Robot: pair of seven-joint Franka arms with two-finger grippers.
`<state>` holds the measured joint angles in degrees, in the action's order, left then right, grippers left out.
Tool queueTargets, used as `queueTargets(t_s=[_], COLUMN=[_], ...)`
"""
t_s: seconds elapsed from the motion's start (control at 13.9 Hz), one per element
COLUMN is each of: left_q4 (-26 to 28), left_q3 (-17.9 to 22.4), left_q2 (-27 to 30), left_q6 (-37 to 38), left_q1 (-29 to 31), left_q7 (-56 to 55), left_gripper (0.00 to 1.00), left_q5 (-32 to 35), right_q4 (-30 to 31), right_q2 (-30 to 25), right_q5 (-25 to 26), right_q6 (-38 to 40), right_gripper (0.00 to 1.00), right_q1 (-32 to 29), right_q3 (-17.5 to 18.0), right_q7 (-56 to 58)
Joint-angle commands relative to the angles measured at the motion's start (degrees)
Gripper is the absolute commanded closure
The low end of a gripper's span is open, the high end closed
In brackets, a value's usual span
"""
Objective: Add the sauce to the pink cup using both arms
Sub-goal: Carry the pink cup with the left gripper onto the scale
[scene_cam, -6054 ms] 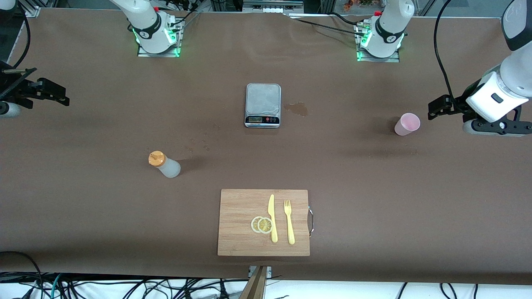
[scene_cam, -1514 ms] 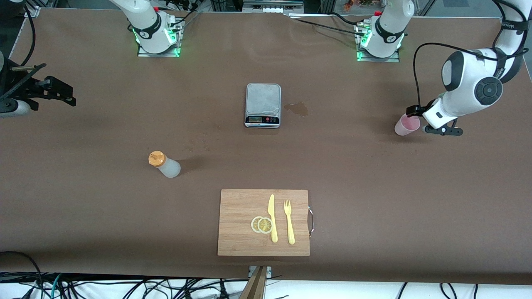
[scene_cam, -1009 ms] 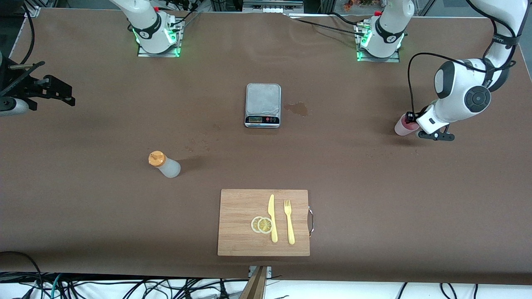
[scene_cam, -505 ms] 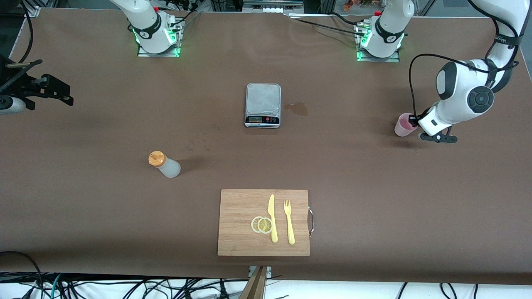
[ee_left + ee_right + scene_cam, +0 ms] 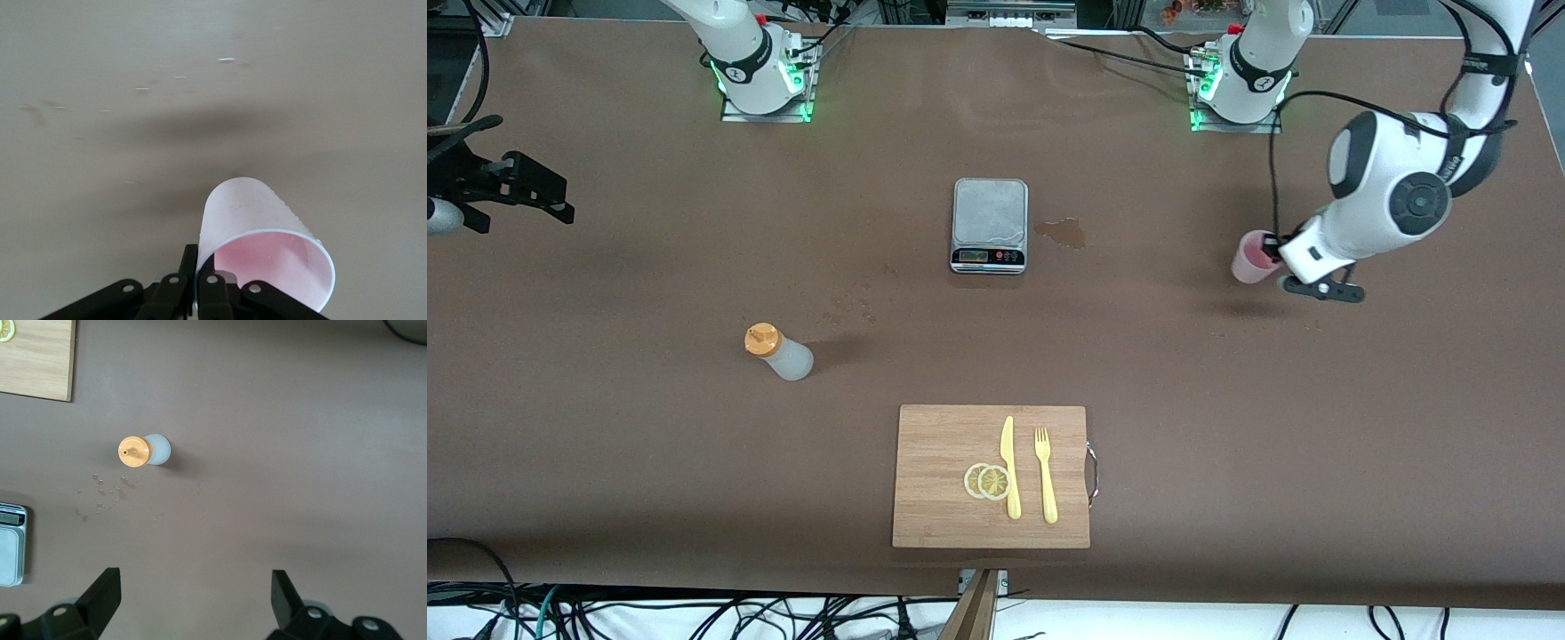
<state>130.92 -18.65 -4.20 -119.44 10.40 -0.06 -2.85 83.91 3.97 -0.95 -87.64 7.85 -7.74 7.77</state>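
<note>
Next, my left gripper lets go of the pink cup on the steel kitchen scale's plate (image 5: 993, 225), toward the scale's display. The pink cup is still held above the table.
My left gripper (image 5: 1272, 252) is shut on the rim of the pink cup (image 5: 1252, 258) and holds it above the table, toward the left arm's end. In the left wrist view the fingers (image 5: 193, 267) pinch the cup's wall (image 5: 247, 210), one inside and one outside. The sauce bottle (image 5: 780, 353), whitish with an orange cap, stands on the table toward the right arm's end; it also shows in the right wrist view (image 5: 143, 450). My right gripper (image 5: 525, 191) is open and empty, high over the table's right-arm end.
A steel kitchen scale (image 5: 990, 224) sits mid-table with a small wet stain (image 5: 1063, 233) beside it. A wooden cutting board (image 5: 934, 498) nearer the camera carries lemon slices (image 5: 987, 481), a yellow knife (image 5: 1009, 467) and a fork (image 5: 1045, 474).
My left gripper came down to the cup, closed on its rim and has lifted it and carried it toward the scale. The right arm has barely moved.
</note>
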Motion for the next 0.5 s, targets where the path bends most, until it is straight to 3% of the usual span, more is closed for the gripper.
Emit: queueTargets(t_s=[0.0, 0.29, 0.43], left_q4=[-2.7, -10.2, -16.0], left_q3=[-8.6, -24.0, -25.2], left_q2=[-0.1, -5.5, -11.4], left_q6=[2.5, 2.4, 2.1], left_q1=[0.1, -1.1, -7.5], left_q7=[-10.1, -33.7, -45.6], left_gripper=[1.00, 1.00, 1.00], left_q5=[-3.6, -5.2, -4.6], right_q4=[-0.8, -0.2, -0.4], right_q2=[0.4, 4.0, 5.2], right_q5=[-1.5, -0.6, -0.9], right_q6=[0.9, 1.1, 1.3], right_gripper=[0.00, 0.00, 0.00], right_q1=[-0.4, -0.2, -0.5], right_q3=[-0.3, -0.2, -0.3], right_q7=[0.5, 0.4, 0.6])
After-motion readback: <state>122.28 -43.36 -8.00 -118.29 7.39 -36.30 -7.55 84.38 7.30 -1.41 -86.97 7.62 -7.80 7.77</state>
